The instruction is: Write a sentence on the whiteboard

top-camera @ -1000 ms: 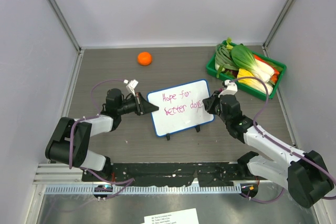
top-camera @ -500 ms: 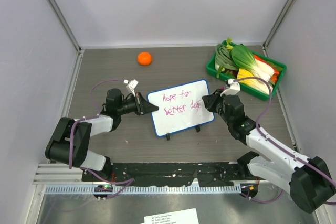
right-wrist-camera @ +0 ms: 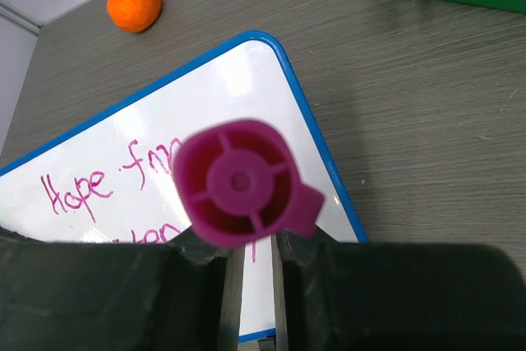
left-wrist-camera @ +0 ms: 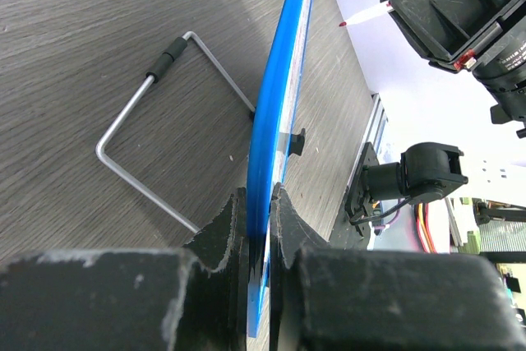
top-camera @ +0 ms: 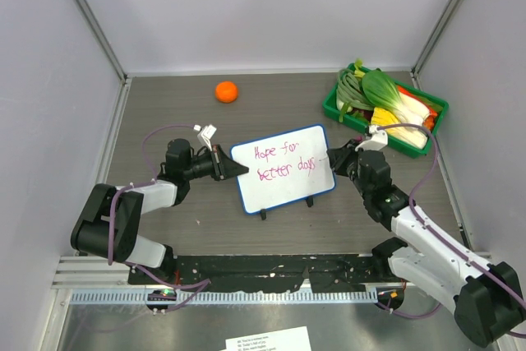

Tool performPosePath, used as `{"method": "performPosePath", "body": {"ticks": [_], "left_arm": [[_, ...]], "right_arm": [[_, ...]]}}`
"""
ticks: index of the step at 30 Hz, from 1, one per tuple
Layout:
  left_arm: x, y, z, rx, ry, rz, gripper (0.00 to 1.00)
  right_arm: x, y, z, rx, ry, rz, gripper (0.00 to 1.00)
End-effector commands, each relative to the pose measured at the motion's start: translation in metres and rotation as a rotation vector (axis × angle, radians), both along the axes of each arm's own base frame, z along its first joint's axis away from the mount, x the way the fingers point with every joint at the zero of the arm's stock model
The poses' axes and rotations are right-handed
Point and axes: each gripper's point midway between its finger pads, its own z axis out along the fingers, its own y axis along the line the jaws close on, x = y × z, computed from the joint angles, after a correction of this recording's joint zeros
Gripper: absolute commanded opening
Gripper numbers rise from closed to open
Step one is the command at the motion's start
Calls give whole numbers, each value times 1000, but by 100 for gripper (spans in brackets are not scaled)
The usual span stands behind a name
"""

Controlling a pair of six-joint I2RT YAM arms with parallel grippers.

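The robot's right gripper should put the magenta marker, now held just off the board's edge, down on the table (top-camera: 330, 191) by the whiteboard's bottom corner, below the green tray.
The whiteboard (top-camera: 283, 172), white with a blue frame, stands tilted at mid-table. The sentence (top-camera: 282, 162) in pink reads "Hope for better days" in two lines. My left gripper (top-camera: 237, 168) is shut on the board's left edge; in the left wrist view the blue frame (left-wrist-camera: 283, 96) runs between its jaws (left-wrist-camera: 259, 199). My right gripper (top-camera: 339, 159) is just off the board's right edge, shut on a magenta marker (right-wrist-camera: 242, 182). The marker's tip (left-wrist-camera: 362, 16) is clear of the board. The board (right-wrist-camera: 123, 154) and part of the sentence (right-wrist-camera: 82, 191) show in the right wrist view.
An orange (top-camera: 226, 91) lies at the back, also seen in the right wrist view (right-wrist-camera: 134, 4). A green tray (top-camera: 332, 109) of vegetables sits at the back right. The board's wire stand (left-wrist-camera: 140, 96) rests on the table behind it. Walls enclose three sides.
My right gripper with the marker has drawn back to the right, off the end of the second line. The left gripper and the board have not moved.
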Motion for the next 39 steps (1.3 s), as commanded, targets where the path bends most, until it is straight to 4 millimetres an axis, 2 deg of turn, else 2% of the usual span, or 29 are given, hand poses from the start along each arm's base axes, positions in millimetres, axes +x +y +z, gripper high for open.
{"method": "performPosePath", "body": {"ticks": [1,12,23,29,39], "left_arm": [[-1,19,-54,181,71,91,0],[-1,19,-54,183,72,93,0],[-2,20,-55,185,75,94,0],[-1,20,-55,184,75,96,0],[-1,20,-55,188,74,100,0]], "right_arm": [[3,-5,0,-6,-14,-22,1],[10,0,-8,-14,-2,-10,1],[14,-1,-37,-60,65,-22,1],[11,-2,-30,-56,52,-21,1],[-2,-5,21,32,-60,-16,1]]}}
